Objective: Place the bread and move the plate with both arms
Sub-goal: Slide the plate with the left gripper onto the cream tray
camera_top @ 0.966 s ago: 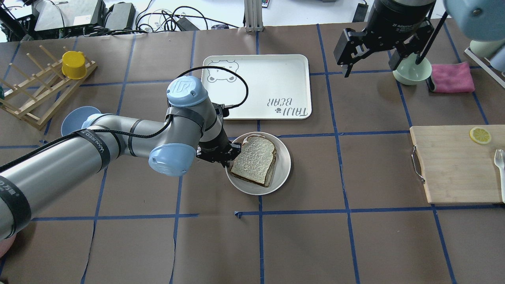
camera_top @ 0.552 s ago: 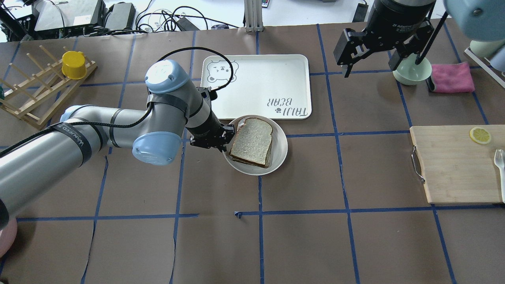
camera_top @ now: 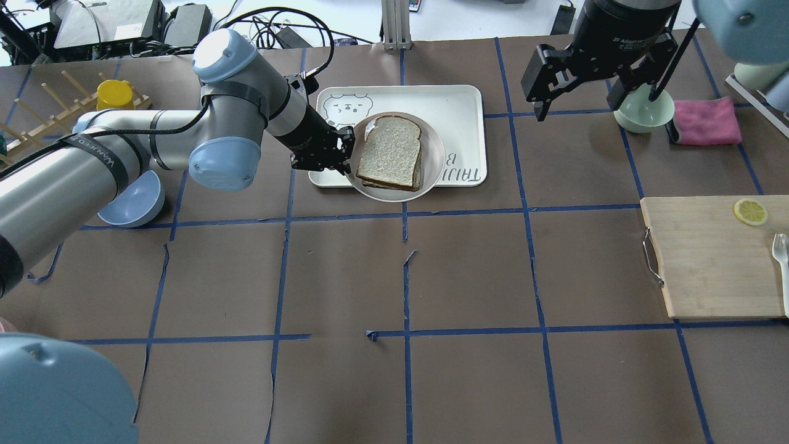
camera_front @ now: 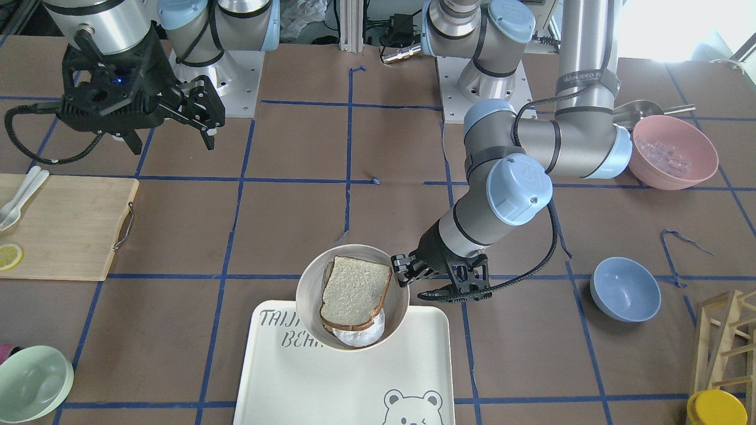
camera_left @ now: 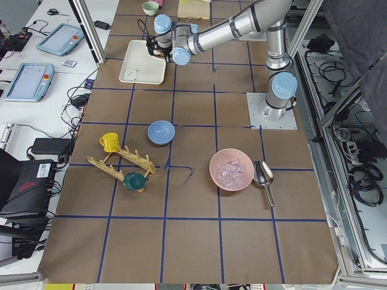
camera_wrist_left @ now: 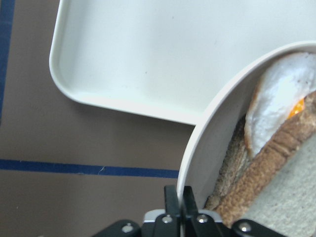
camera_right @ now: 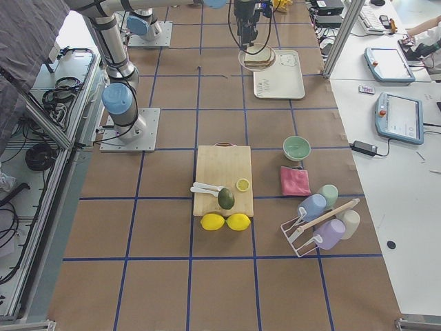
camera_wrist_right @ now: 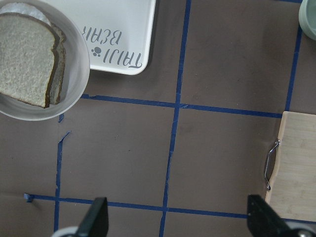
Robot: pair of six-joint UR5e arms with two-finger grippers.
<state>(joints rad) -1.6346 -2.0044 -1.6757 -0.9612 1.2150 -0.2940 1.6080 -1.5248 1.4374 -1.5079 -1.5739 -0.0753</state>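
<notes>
Next, I release the round cream plate, now over the tray's near edge, on the white tray (camera_front: pixel 352 366) (camera_wrist_left: pixel 234 24) between the lettering and the bear print with my left gripper.
The round cream plate (camera_top: pixel 433 168) carries the bread (camera_top: pixel 389 151), a top slice with a fried egg (camera_wrist_left: pixel 281 94) and another slice under it. The plate is over the near edge of the white bear-print tray (camera_top: pixel 456 102), partly overhanging the table. My left gripper (camera_top: pixel 345 151) is shut on the plate's left rim; the wrist view shows its fingers (camera_wrist_left: pixel 174 202) pinching the rim (camera_wrist_left: pixel 222 108). My right gripper (camera_top: pixel 579 105) is open and empty, high above the table to the right of the tray. The front view shows the plate (camera_front: pixel 304 289), bread (camera_front: pixel 354 289) and left gripper (camera_front: pixel 401 274).
A green bowl (camera_top: pixel 644 111) and pink cloth (camera_top: pixel 706 120) lie under the right arm. A wooden cutting board (camera_top: pixel 709 259) with a lemon slice (camera_top: pixel 750 211) is at the right. A blue bowl (camera_top: pixel 129 200) and a wooden rack with a yellow cup (camera_top: pixel 114 98) are at the left.
My left gripper has carried the plate with the bread away from the robot, from the table square in front of the tray to over the tray's near edge. The right arm has not moved.
</notes>
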